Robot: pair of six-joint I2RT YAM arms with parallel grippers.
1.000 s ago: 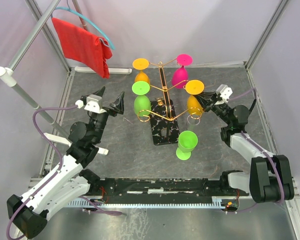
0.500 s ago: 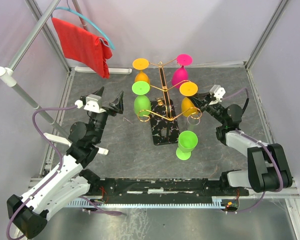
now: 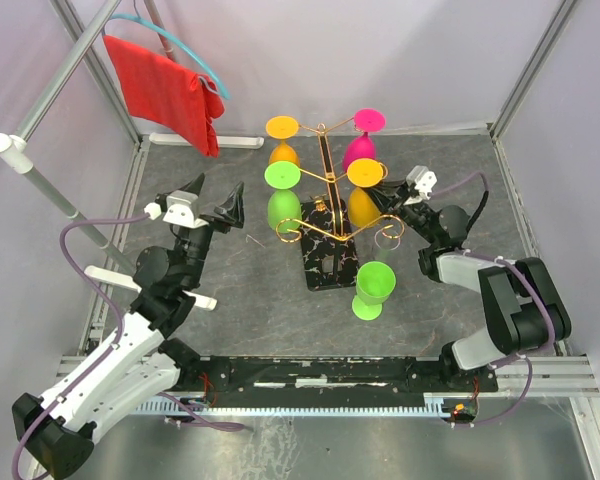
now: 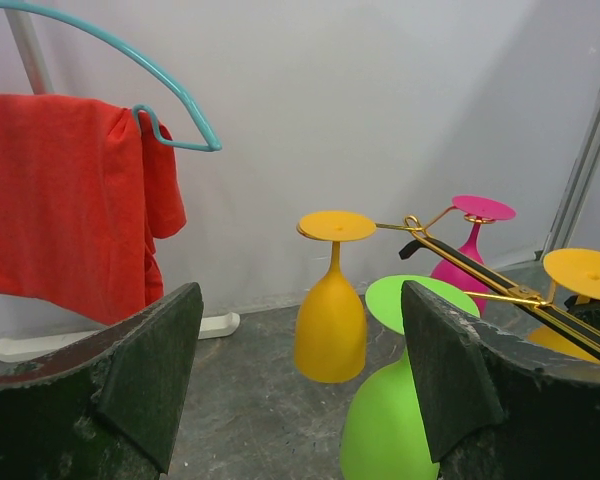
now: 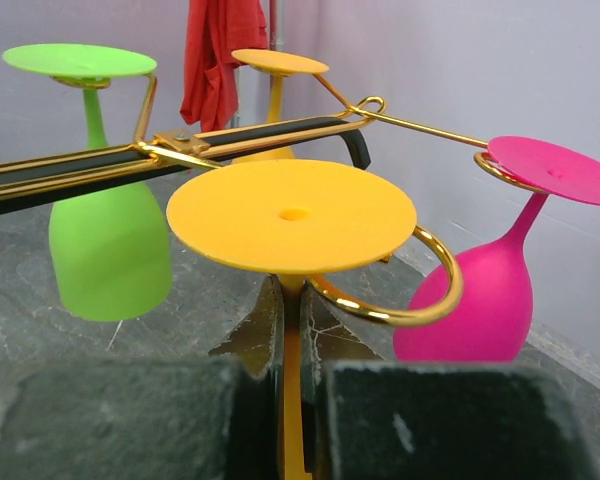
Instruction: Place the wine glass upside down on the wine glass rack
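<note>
Next, my right gripper releases the second orange glass in the gold ring (image 3: 379, 176) (image 5: 385, 270) between the pink glass and the empty front ring.
The wine glass rack (image 3: 325, 195) is gold wire on a black veined base (image 3: 325, 270). My right gripper (image 3: 383, 205) is shut on the stem of an upside-down orange wine glass (image 3: 364, 173), just right of the rack's post. In the right wrist view the stem runs between my fingers (image 5: 270, 340), under the orange foot (image 5: 292, 214), and a gold scroll ring (image 5: 425, 300) sits just right of the stem, below the foot. My left gripper (image 3: 217, 207) is open and empty, left of the rack; it also shows in the left wrist view (image 4: 300, 320).
Three glasses hang upside down on the rack: orange (image 3: 283, 140), green (image 3: 282, 195) and pink (image 3: 363, 140). A green glass (image 3: 372, 290) stands on the table by the base's front right corner. A red cloth (image 3: 165, 90) hangs on a teal hanger at back left.
My right gripper has moved left toward the rack's post, carrying the orange glass with it. The left arm has barely moved.
</note>
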